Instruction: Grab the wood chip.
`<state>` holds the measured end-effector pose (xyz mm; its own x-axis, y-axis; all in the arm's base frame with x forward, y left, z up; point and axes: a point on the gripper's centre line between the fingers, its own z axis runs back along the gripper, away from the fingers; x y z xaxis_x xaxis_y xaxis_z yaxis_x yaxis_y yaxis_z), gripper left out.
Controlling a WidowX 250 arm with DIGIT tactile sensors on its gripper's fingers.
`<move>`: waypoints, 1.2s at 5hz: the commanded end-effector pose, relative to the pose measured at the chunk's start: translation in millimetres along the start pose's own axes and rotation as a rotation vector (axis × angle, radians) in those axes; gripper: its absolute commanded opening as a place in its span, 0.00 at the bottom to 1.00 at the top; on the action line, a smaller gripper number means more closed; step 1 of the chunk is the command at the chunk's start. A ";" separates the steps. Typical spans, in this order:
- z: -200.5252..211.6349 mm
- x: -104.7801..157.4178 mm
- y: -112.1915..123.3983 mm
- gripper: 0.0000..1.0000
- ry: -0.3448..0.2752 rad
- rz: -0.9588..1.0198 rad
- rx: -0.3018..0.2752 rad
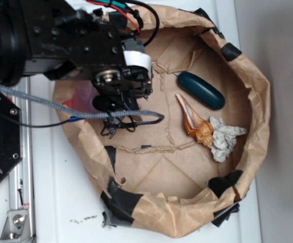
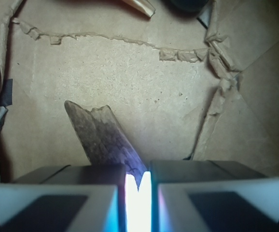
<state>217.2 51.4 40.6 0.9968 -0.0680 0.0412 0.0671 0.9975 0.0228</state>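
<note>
The wood chip lies at a slant under the gripper's nearly closed fingers, so the robot should open wide, turn in line with the chip and close around its broad body (image 2: 101, 135).
The wood chip (image 2: 101, 135) is a flat dark brown sliver with a jagged far end, lying on brown paper in the wrist view. It runs from the upper left down under the narrow gap between my fingers. My gripper (image 2: 138, 191) is closed but empty above the chip, with only a thin bright slit left between the white fingers (image 2: 57, 205). In the exterior view the black arm (image 1: 60, 40) hangs over the left part of the paper basin and hides both the chip and the fingertips.
A dark green oval case (image 1: 201, 90), an orange-and-white seashell (image 1: 193, 121) and a crumpled grey-white wad (image 1: 223, 137) lie at the right of the basin. Raised crumpled paper walls (image 1: 260, 101) with black tape ring it. A braided cable (image 1: 85, 114) crosses the left side.
</note>
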 end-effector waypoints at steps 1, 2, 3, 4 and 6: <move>11.3 4.1 -1.1 1.00 -0.073 -0.065 0.009; 4.8 0.7 -4.2 1.00 -0.079 -0.209 -0.010; -8.3 -1.4 -8.1 1.00 -0.027 -0.274 -0.009; -20.7 0.8 -6.6 1.00 -0.014 -0.278 -0.002; -41.9 5.6 -6.4 0.57 0.015 -0.273 -0.026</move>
<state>228.2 46.7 8.1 0.9470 -0.3199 0.0283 0.3196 0.9474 0.0154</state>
